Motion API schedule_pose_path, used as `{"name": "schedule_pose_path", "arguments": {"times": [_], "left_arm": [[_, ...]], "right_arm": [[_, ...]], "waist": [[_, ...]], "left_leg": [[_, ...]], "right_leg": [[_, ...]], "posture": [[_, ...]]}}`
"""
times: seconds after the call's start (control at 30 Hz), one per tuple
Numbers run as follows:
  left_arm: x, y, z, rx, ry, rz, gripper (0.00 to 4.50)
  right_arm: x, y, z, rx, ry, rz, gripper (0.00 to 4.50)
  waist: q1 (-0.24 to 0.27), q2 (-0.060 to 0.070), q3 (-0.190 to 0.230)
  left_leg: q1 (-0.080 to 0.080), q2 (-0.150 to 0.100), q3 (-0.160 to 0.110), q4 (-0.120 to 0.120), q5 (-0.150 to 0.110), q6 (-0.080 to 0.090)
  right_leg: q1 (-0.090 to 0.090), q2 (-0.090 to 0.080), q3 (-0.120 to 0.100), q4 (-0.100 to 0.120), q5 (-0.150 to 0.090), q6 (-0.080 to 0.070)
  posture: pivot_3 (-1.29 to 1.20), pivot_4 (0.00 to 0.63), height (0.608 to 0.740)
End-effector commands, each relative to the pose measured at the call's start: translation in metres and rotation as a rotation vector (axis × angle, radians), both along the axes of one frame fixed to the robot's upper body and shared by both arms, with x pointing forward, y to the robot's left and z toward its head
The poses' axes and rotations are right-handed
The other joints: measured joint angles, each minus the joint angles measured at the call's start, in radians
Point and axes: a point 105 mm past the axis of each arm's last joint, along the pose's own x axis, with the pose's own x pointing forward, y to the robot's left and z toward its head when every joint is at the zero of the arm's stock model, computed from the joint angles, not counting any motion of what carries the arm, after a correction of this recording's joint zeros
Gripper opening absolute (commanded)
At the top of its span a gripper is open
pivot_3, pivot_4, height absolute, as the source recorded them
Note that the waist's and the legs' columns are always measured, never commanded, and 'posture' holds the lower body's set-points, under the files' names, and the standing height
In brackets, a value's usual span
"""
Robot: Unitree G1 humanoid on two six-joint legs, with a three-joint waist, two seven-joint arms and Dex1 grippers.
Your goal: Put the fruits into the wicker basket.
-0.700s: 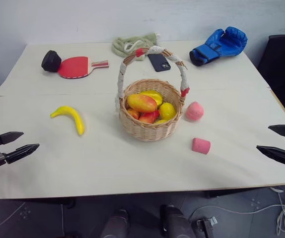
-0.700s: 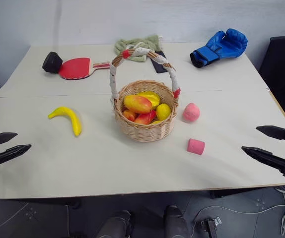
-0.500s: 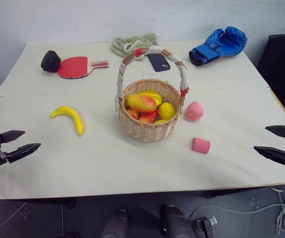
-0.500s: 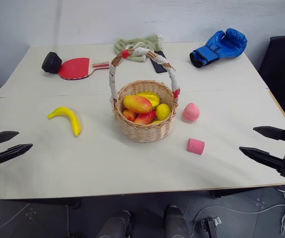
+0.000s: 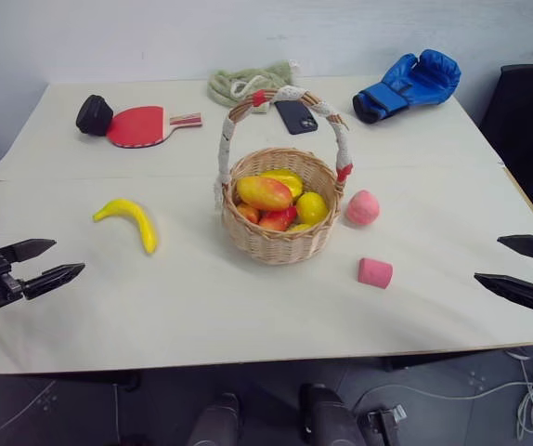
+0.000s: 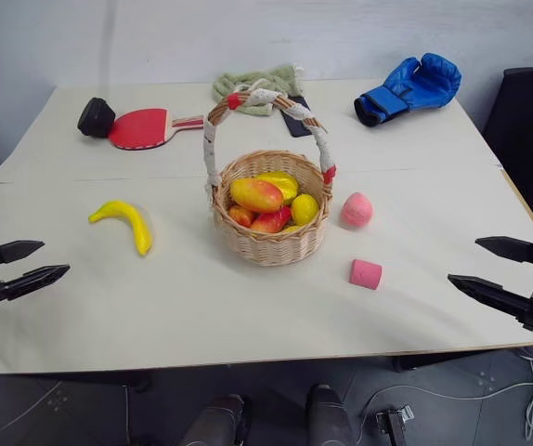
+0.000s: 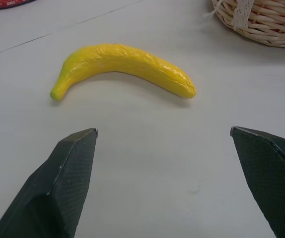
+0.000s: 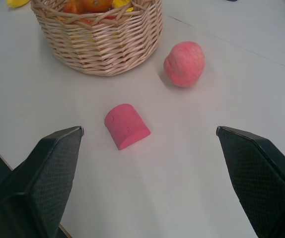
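My left gripper will go to the yellow banana next and close on the half (image 5: pixel 146 229) (image 7: pixel 165 73) near its blunt end, away from its stem.
The wicker basket (image 5: pixel 282 243) stands mid-table with several yellow and orange-red mango-like fruits (image 5: pixel 265 192) inside. A yellow banana (image 5: pixel 132 218) lies on the table to its left, and a pink peach-like ball (image 5: pixel 363 206) rests just right of the basket. My left gripper (image 5: pixel 45 261) hovers open near the table's front left edge, pointing toward the banana (image 7: pixel 122 67). My right gripper (image 5: pixel 508 263) is open at the front right edge, aimed at the peach (image 8: pixel 184 64) and a pink cylinder block (image 8: pixel 126 125).
The pink cylinder block (image 5: pixel 375 272) lies in front of the peach. At the back of the white table (image 5: pixel 201 307) lie a red paddle (image 5: pixel 141 124), a black object (image 5: pixel 95 113), a green cloth (image 5: pixel 248 82), a phone (image 5: pixel 296 116) and a blue boxing glove (image 5: pixel 409 84). A dark chair (image 5: pixel 531 121) stands right.
My left gripper has edged a little inward toward the banana. The right gripper and the objects have stayed put.
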Motion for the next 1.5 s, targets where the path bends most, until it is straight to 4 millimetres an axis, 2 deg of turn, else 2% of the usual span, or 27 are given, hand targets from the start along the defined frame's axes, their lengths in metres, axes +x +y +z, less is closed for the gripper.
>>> {"name": "schedule_pose_path", "arguments": {"times": [0.03,0.17,0.3,0.37,0.4,0.5,0.6,0.7,0.8,0.9,1.1,1.2,1.33,1.43,1.5], "left_arm": [[0.003,-0.004,0.009,0.016,-0.041,-0.016,4.50],[0.007,-0.027,0.016,0.006,-0.056,-0.107,4.50],[0.009,-0.073,0.027,0.002,-0.053,-0.297,4.50],[0.006,-0.098,0.031,0.003,-0.041,-0.417,4.50],[0.005,-0.105,0.033,0.004,-0.036,-0.449,4.50],[-0.007,-0.138,0.039,0.030,-0.002,-0.658,4.50],[-0.009,-0.158,0.042,0.076,-0.005,-0.780,4.50],[-0.010,-0.178,0.046,0.091,-0.015,-0.899,4.50],[-0.011,-0.193,0.051,0.097,-0.026,-0.990,4.50],[-0.011,-0.204,0.056,0.090,-0.039,-1.058,4.50],[-0.010,-0.220,0.066,0.086,-0.077,-1.142,4.50],[-0.007,-0.221,0.067,0.094,-0.084,-1.150,4.50],[-0.002,-0.223,0.070,0.095,-0.104,-1.151,4.50],[-0.001,-0.226,0.074,0.077,-0.125,-1.152,4.50],[0.000,-0.230,0.078,0.052,-0.139,-1.151,4.50]], "right_arm": [[-0.002,-0.001,0.009,-0.025,-0.046,-0.011,4.47],[0.001,0.001,0.013,-0.042,-0.070,-0.020,4.47],[0.007,0.016,0.012,-0.054,-0.090,0.015,4.47],[0.013,0.027,0.005,-0.065,-0.078,0.040,4.47],[0.015,0.030,0.004,-0.071,-0.075,0.045,4.47],[0.015,0.055,-0.016,-0.060,-0.006,0.156,4.47],[0.026,0.060,-0.039,-0.175,-0.018,0.168,4.47],[0.042,0.060,-0.061,-0.246,-0.027,0.154,4.47],[0.053,0.064,-0.070,-0.237,-0.039,0.166,4.47],[0.065,0.070,-0.075,-0.219,-0.032,0.176,4.47],[0.084,0.075,-0.100,-0.201,0.059,0.176,4.47],[0.086,0.076,-0.106,-0.174,0.092,0.175,3.82],[0.086,0.073,-0.106,-0.146,0.097,0.150,2.43],[0.084,0.060,-0.102,-0.105,0.081,0.054,1.62],[0.079,0.034,-0.094,-0.070,0.056,-0.102,1.33]], "waist": [[0.000,0.000,0.000],[0.000,0.000,0.000],[0.000,0.000,0.000],[0.000,0.000,0.000],[0.000,0.000,0.000],[0.000,0.000,0.000],[-0.002,0.000,0.000],[-0.002,0.000,0.000],[-0.002,0.000,0.000],[-0.004,0.000,0.000],[-0.003,0.000,0.000],[-0.003,0.000,0.000],[-0.003,0.000,0.000],[-0.001,0.000,0.000],[0.005,0.000,0.000]], "left_leg": [[0.000,0.000,0.000,0.000,0.000,0.000],[0.000,0.000,0.000,0.000,0.000,0.000],[0.000,0.000,0.000,0.001,0.000,0.000],[0.000,0.000,0.000,0.001,0.000,-0.001],[0.000,0.000,0.000,0.001,0.000,-0.001],[0.000,0.000,0.000,0.001,0.001,-0.001],[0.000,0.000,0.000,0.001,0.002,-0.004],[-0.001,-0.001,0.002,0.003,0.002,-0.004],[-0.001,-0.001,0.002,0.004,0.003,-0.005],[-0.001,0.000,0.002,0.003,0.003,-0.005],[-0.001,0.002,0.002,0.005,0.004,-0.006],[-0.002,0.002,0.002,0.005,0.004,-0.006],[-0.002,0.002,0.002,0.006,0.004,-0.006],[-0.002,0.002,0.002,0.007,0.004,-0.006],[-0.002,0.002,0.001,0.007,0.004,-0.006]], "right_leg": [[0.000,0.000,0.000,0.000,0.000,0.000],[0.000,0.000,0.000,0.000,0.000,0.000],[0.000,0.000,0.000,0.001,0.000,0.000],[0.000,0.000,0.000,0.001,0.000,0.000],[0.000,0.000,0.000,0.001,0.000,0.000],[0.000,0.001,0.000,0.002,0.001,0.000],[0.000,0.004,0.000,0.001,0.001,0.000],[0.000,0.006,0.001,0.001,0.001,0.000],[0.000,0.006,0.001,0.002,0.001,0.000],[0.000,0.007,0.001,0.002,0.001,0.000],[0.000,0.011,0.001,0.002,0.001,0.000],[-0.001,0.011,0.002,0.002,0.001,0.000],[-0.001,0.011,0.002,0.003,0.001,0.000],[0.000,0.011,0.002,0.003,0.001,0.000],[0.000,0.011,0.002,0.003,0.001,0.000]], "posture": [[0.00,0.150,0.740],[0.00,0.150,0.740],[0.00,0.150,0.740],[0.00,0.150,0.740],[0.00,0.150,0.740],[0.00,0.150,0.740],[0.00,0.150,0.740],[0.00,0.150,0.740],[0.00,0.150,0.740],[0.00,0.150,0.740],[0.00,0.150,0.740],[0.00,0.150,0.740],[0.00,0.150,0.740],[0.00,0.150,0.740],[0.00,0.150,0.740]]}}
